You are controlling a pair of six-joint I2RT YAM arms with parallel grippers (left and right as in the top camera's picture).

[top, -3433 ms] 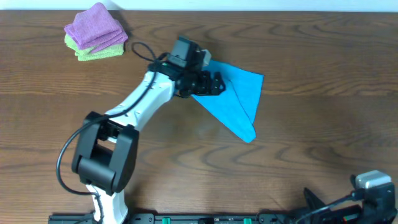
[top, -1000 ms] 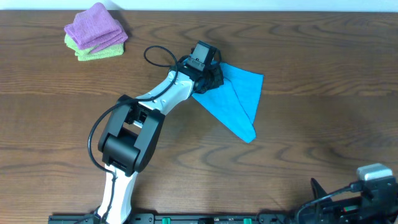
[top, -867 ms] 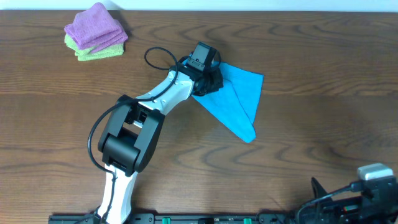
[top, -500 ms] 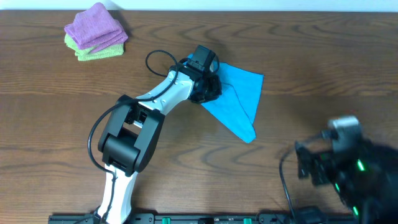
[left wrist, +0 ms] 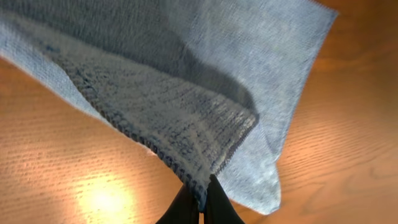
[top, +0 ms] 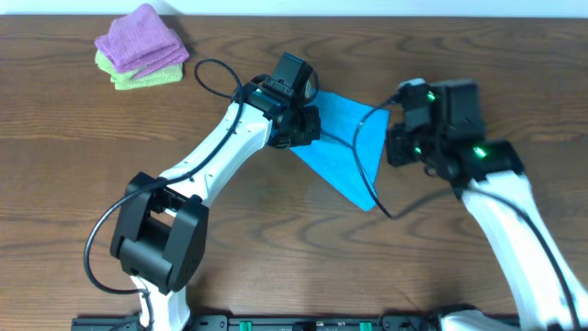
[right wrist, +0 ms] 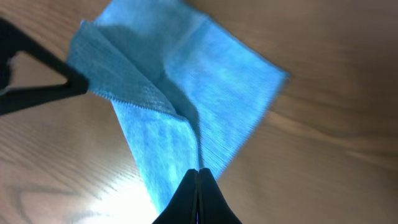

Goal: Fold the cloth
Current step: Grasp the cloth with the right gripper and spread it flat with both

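Observation:
Next, my left gripper releases the raised corner of the sky-blue cloth, now held off the table, on the bare wood (top: 262, 207) farther back toward that arm's base.
The sky-blue cloth (top: 347, 152) lies as a rough triangle on the wooden table, right of centre at the back. My left gripper (top: 307, 129) is shut on its left corner, and that corner is raised off the table. The left wrist view shows the cloth (left wrist: 186, 93) draped ahead, its hemmed edge pinched at my left gripper (left wrist: 202, 198). My right gripper (top: 390, 140) is at the cloth's right edge. In the right wrist view the cloth (right wrist: 186, 87) has a raised crease that runs straight into my shut right gripper (right wrist: 198, 173).
A folded purple cloth (top: 141, 37) sits on a folded light-green cloth (top: 147, 79) at the table's back left corner. A black cable (top: 367, 184) of the right arm loops across the blue cloth. Bare wood table (top: 276, 230) lies in front.
My right arm has swung in from the front right corner to the cloth's right edge and its jaws have shut. My left gripper has shut on the corner.

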